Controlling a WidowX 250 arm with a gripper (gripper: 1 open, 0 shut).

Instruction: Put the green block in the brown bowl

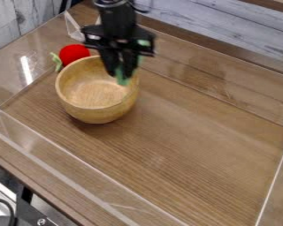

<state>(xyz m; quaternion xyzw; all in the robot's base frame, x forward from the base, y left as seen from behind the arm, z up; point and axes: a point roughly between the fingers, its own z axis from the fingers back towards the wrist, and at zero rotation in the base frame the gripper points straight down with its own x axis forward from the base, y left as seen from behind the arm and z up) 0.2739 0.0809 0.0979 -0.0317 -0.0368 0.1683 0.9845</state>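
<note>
My gripper is going to let go of the green block near the middle of the brown bowl's bottom [106,89].
The brown bowl [95,99] sits on the left of the wooden table, round, light wood, thick-walled. My gripper [120,75] hangs over the bowl's right inner side, pointing straight down, and is shut on the green block [124,79]. Only the block's light green lower end shows below the dark fingers, just above the bowl's hollow. The rest of the block is hidden between the fingers.
A red round toy fruit [73,55] with a green leaf lies behind the bowl on the left. A clear plastic wall [61,168] borders the table's front and left. A clear folded stand [75,25] is at the back.
</note>
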